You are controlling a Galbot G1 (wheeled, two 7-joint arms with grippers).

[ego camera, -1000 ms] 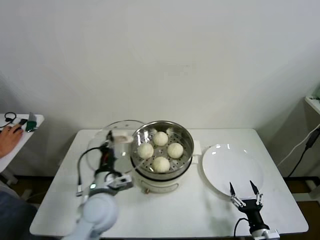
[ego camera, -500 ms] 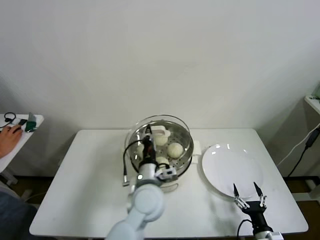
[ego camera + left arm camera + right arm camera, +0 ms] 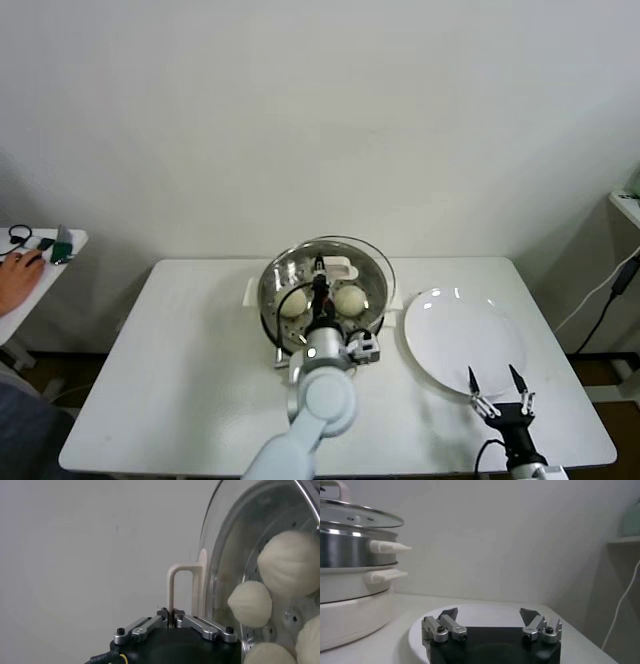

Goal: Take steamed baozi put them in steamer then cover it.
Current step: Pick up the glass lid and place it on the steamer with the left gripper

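Observation:
The cover will come out of my left gripper squarely on the steamer's metal rim (image 3: 322,294), where I need to let it go so that it closes over the steamed baozi.
The steamer (image 3: 272,300) stands on its white cooker base at the table's middle, with the steamed baozi (image 3: 293,301) inside. The cover (image 3: 372,262), clear glass with a metal rim, lies over the steamer's top, shifted slightly to the right. My left gripper (image 3: 319,270) is shut on the cover's white handle (image 3: 179,587), seen close in the left wrist view, where my left gripper (image 3: 172,619) pinches it and baozi (image 3: 291,562) show through the glass. In the right wrist view the cover (image 3: 362,513) sits on or just above the steamer (image 3: 345,547). My right gripper (image 3: 496,382) is open and empty near the front right.
A flat white plate (image 3: 460,330) lies right of the steamer, just beyond my right gripper (image 3: 490,618); it also shows in the right wrist view (image 3: 485,611). A person's hand (image 3: 15,276) rests on a small side table at the far left.
My left gripper has carried the cover from the table left of the steamer rightward to over the steamer. The right gripper has drawn back slightly toward the front edge.

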